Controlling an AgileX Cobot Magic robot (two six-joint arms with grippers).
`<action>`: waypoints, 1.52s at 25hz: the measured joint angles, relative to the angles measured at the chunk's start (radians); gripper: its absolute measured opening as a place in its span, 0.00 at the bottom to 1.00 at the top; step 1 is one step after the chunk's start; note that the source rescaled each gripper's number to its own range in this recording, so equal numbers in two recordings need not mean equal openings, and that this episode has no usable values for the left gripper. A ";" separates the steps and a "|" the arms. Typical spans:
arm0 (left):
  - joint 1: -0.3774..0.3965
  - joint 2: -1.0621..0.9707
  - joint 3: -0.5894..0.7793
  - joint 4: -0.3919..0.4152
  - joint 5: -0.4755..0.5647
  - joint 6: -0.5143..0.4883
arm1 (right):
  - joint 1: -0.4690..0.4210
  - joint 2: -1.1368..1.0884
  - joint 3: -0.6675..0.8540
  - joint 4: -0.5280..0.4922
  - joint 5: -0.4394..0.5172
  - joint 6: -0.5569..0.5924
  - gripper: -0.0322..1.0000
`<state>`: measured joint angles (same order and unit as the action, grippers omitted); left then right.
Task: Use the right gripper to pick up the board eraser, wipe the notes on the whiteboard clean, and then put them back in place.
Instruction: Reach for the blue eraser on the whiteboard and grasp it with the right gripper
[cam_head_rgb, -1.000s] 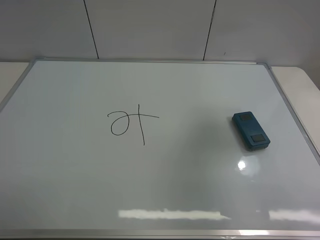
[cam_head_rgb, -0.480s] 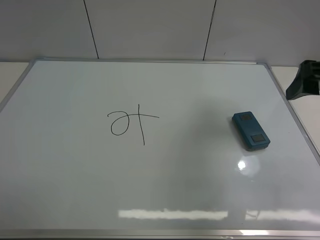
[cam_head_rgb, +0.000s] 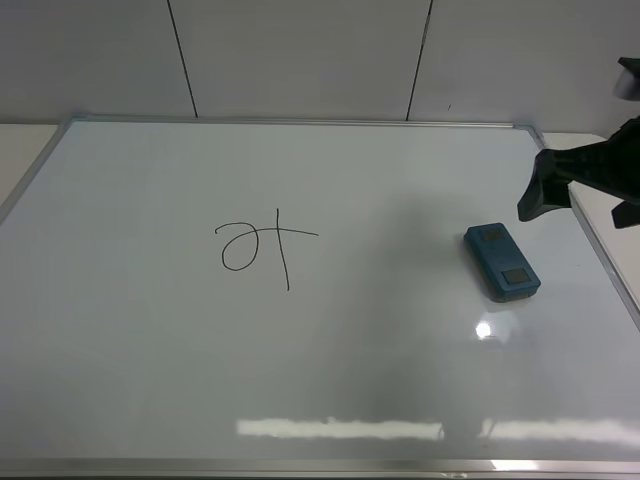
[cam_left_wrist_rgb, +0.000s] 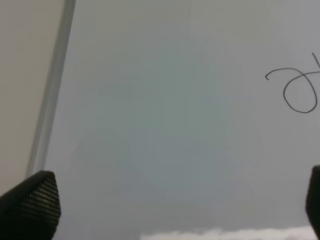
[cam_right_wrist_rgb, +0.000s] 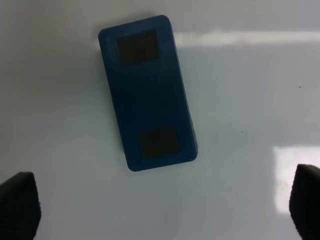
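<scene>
The fingers of my right gripper need to close across the middle of the blue board eraser (cam_head_rgb: 502, 260) (cam_right_wrist_rgb: 149, 95), on its two long sides between the dark patches.
The whiteboard (cam_head_rgb: 330, 360) with a silver frame fills most of the exterior high view. The notes (cam_head_rgb: 262, 248), a black loop joined to a cross stroke, sit left of its centre; part of them shows in the left wrist view (cam_left_wrist_rgb: 300, 92). The blue board eraser (cam_head_rgb: 501, 262) lies flat on the right side of the board, alone. My right gripper (cam_head_rgb: 575, 200) hangs above the board's right edge, up and right of the eraser. In the right wrist view it (cam_right_wrist_rgb: 162, 205) is open, with the eraser (cam_right_wrist_rgb: 147, 92) ahead of the fingertips (cam_right_wrist_rgb: 17, 205). My left gripper (cam_left_wrist_rgb: 172, 210) is open and empty over the board's left part.
The board's left frame (cam_left_wrist_rgb: 52, 95) runs close to my left gripper, with beige table (cam_left_wrist_rgb: 22, 75) beyond it. A grey panelled wall (cam_head_rgb: 300, 55) stands behind the board. Bright light reflections (cam_head_rgb: 340, 428) lie along the near edge.
My right gripper has come into the exterior high view from the right edge and moved left and down toward the eraser. The eraser and the notes have not moved.
</scene>
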<state>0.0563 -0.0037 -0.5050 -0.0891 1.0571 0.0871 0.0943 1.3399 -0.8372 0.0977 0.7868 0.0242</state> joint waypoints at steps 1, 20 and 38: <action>0.000 0.000 0.000 0.000 0.000 0.000 | 0.000 0.016 0.000 0.003 -0.006 -0.006 1.00; 0.000 0.000 0.000 0.000 0.000 0.000 | 0.055 0.338 -0.114 0.018 -0.121 -0.169 1.00; 0.000 0.000 0.000 0.000 0.000 0.000 | 0.070 0.399 -0.111 0.017 -0.080 -0.129 1.00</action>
<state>0.0563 -0.0037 -0.5050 -0.0891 1.0571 0.0871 0.1642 1.7389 -0.9479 0.1146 0.7070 -0.1053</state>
